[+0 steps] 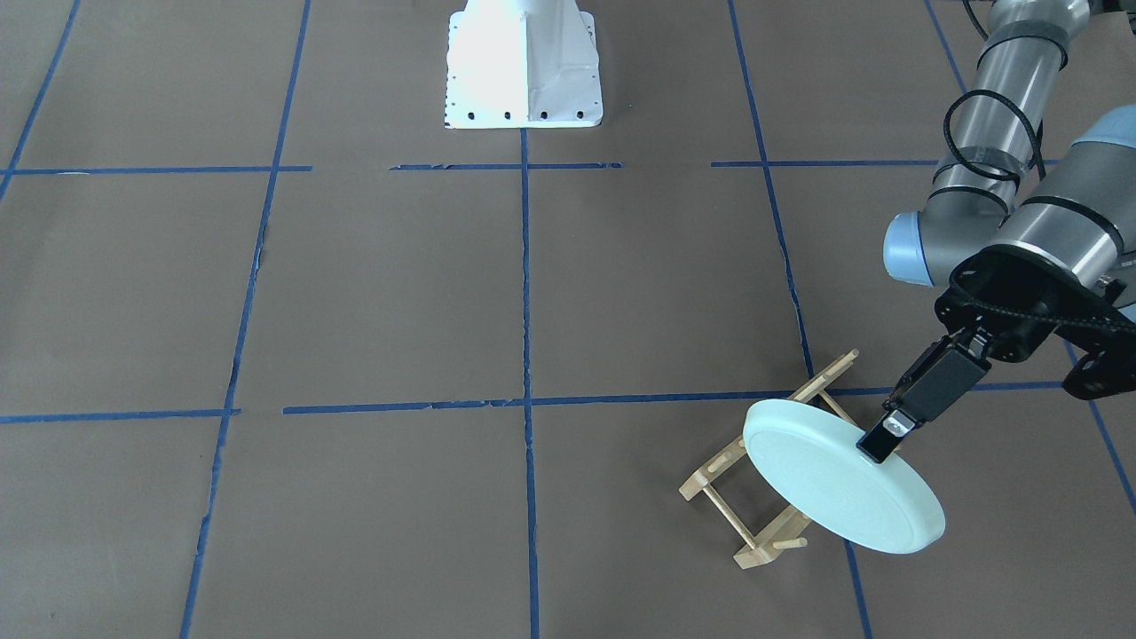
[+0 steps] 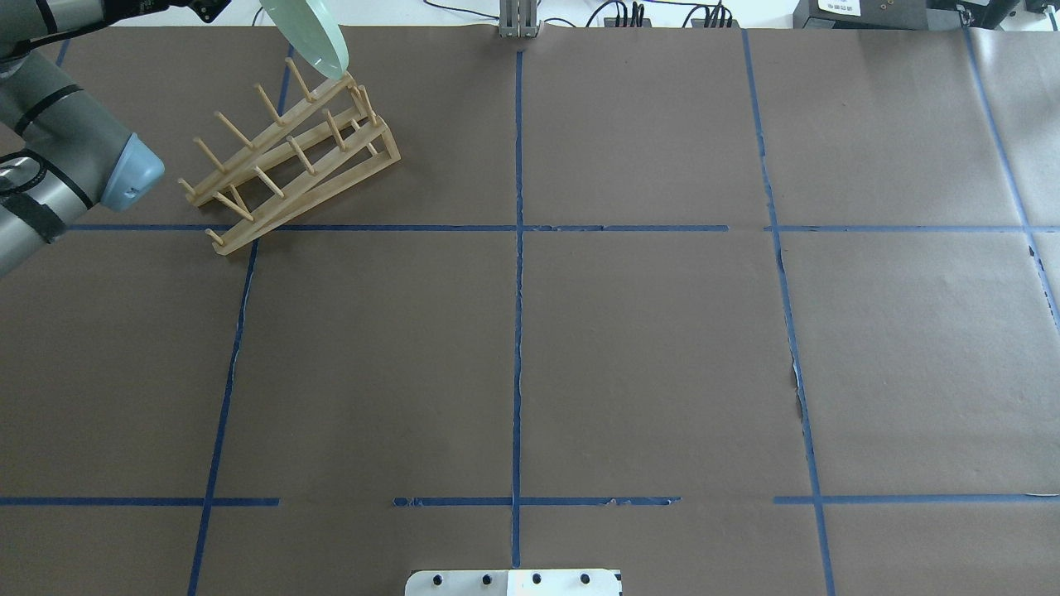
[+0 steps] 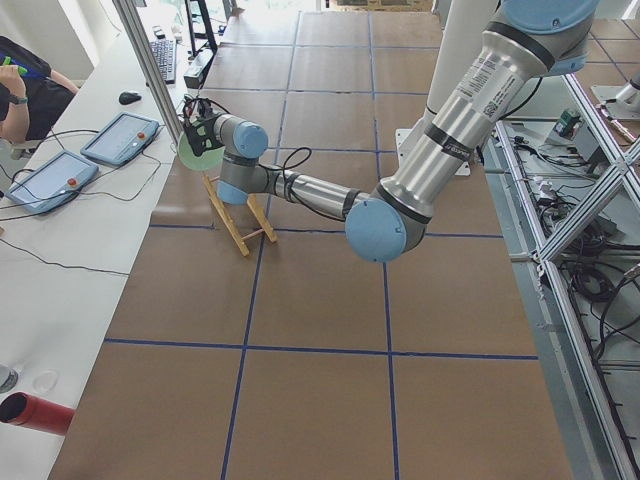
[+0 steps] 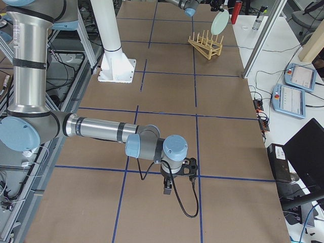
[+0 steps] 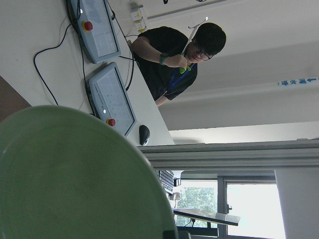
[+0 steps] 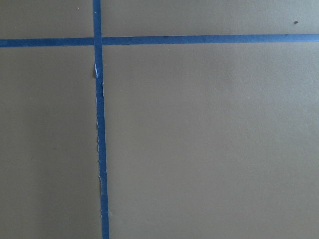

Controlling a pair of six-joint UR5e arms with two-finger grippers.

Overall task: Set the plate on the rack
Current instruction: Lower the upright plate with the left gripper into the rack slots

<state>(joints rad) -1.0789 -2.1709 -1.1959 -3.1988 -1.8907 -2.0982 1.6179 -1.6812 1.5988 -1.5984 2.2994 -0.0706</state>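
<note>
I will let go of the plate with my left gripper, upright in the slot (image 1: 778,486) behind the end pegs of the wooden rack.
The pale mint-green plate (image 1: 839,488) is held tilted on edge by my left gripper (image 1: 877,444), which is shut on its rim. The plate hangs over the operators'-side end of the light wooden rack (image 1: 710,484). In the overhead view the plate's (image 2: 310,33) lower edge is close to the end pegs of the rack (image 2: 290,165); I cannot tell if they touch. The plate fills the lower left of the left wrist view (image 5: 75,179). My right gripper (image 4: 167,190) shows in the exterior right view, high above the paper.
The white robot base (image 1: 524,67) stands at the table's robot side. Blue tape lines (image 2: 517,248) cross the brown paper. Beyond the rack is the operators' bench with teach pendants (image 3: 120,140), and a person (image 5: 174,55) is there.
</note>
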